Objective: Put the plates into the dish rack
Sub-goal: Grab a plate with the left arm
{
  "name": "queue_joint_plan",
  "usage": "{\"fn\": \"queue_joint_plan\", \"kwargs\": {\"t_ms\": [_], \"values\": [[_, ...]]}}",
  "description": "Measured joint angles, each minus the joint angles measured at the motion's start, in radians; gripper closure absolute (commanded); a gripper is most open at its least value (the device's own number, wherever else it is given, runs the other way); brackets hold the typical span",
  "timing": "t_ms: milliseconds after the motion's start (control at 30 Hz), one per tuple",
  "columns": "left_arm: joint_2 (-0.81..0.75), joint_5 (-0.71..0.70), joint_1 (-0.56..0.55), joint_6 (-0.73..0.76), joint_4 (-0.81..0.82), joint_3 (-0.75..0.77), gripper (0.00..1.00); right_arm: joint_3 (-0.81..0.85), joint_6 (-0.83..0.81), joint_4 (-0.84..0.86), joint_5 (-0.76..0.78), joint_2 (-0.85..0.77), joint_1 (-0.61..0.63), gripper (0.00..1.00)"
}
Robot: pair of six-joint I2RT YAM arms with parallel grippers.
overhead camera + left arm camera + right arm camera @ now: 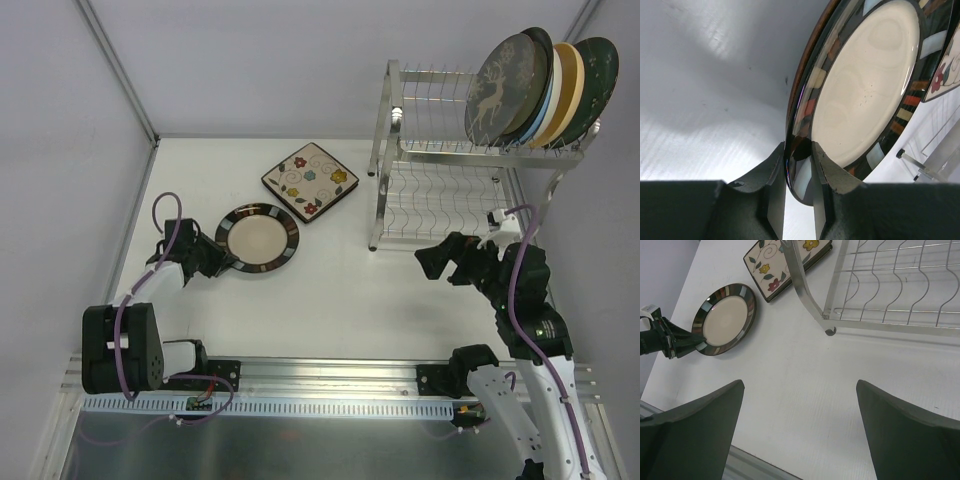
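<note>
I need to open my left gripper, pinch only the striped plate's rim (804, 129) and tilt it clear first, because the striped plate sits tight over a brown-rimmed plate.
A round plate (257, 238) with a cream centre and a dark striped rim lies left of centre on the table. My left gripper (222, 262) is shut on its near-left rim, and the left wrist view shows the rim (800, 165) pinched between both fingers. A square cream floral plate (311, 180) lies just behind it. The silver wire dish rack (385, 130) stands at the back right. Its upper shelf holds a deer-patterned plate (500, 95) with several more upright behind it. My right gripper (432, 262) hovers open and empty in front of the rack.
The rack's lower tier (890, 285) is bare wire, and its front leg (829, 331) rests on the table. A white wall panel with a metal post (120, 70) closes the left side. The aluminium rail (320, 375) with the arm bases runs along the near edge.
</note>
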Motion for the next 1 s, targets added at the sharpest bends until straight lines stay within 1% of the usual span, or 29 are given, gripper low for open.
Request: {"fn": "queue_joint_plan", "kwargs": {"t_ms": [133, 267, 367, 400, 467, 500, 600, 700, 800, 833, 900, 933, 1000], "values": [[0.024, -0.006, -0.043, -0.012, 0.014, 0.006, 0.94, -0.012, 0.004, 0.0, -0.003, 0.0, 0.0, 0.01], [0.06, 0.012, -0.055, -0.022, 0.034, 0.013, 0.81, -0.015, 0.007, 0.0, -0.004, 0.0, 0.0, 0.01], [0.072, 0.015, -0.055, -0.023, 0.039, 0.018, 0.74, -0.015, 0.007, 0.0, -0.005, 0.0, 0.0, 0.0], [0.076, 0.014, -0.055, -0.023, 0.042, 0.019, 0.69, -0.015, 0.007, 0.0, -0.005, 0.0, 0.0, 0.0], [0.085, 0.01, -0.056, -0.02, 0.041, 0.019, 0.65, -0.015, 0.007, 0.0, -0.005, 0.0, 0.0, 0.0], [0.09, 0.01, -0.056, -0.02, 0.038, 0.019, 0.61, -0.015, 0.007, 0.0, -0.004, 0.0, 0.0, 0.0], [0.091, -0.001, -0.056, -0.018, 0.036, 0.019, 0.55, -0.015, 0.007, 0.0, -0.004, -0.004, 0.0, 0.0], [0.091, -0.011, -0.056, -0.018, 0.036, 0.019, 0.55, -0.015, 0.007, 0.0, -0.004, -0.011, 0.0, 0.01], [0.084, -0.013, -0.056, -0.018, 0.036, 0.017, 0.6, -0.015, 0.007, -0.001, -0.004, -0.013, 0.0, 0.0], [0.079, -0.014, -0.056, -0.018, 0.035, 0.015, 0.65, -0.015, 0.007, -0.001, -0.004, -0.013, 0.0, 0.0], [0.066, -0.015, -0.056, -0.018, 0.035, 0.011, 0.71, -0.015, 0.007, -0.001, -0.004, -0.013, 0.0, 0.0], [0.06, -0.015, -0.056, -0.018, 0.036, 0.011, 0.76, -0.015, 0.007, -0.002, -0.004, -0.013, 0.001, 0.0], [0.053, -0.014, -0.056, -0.018, 0.037, 0.011, 0.8, -0.015, 0.007, -0.003, -0.004, -0.013, 0.0, 0.0]]}}
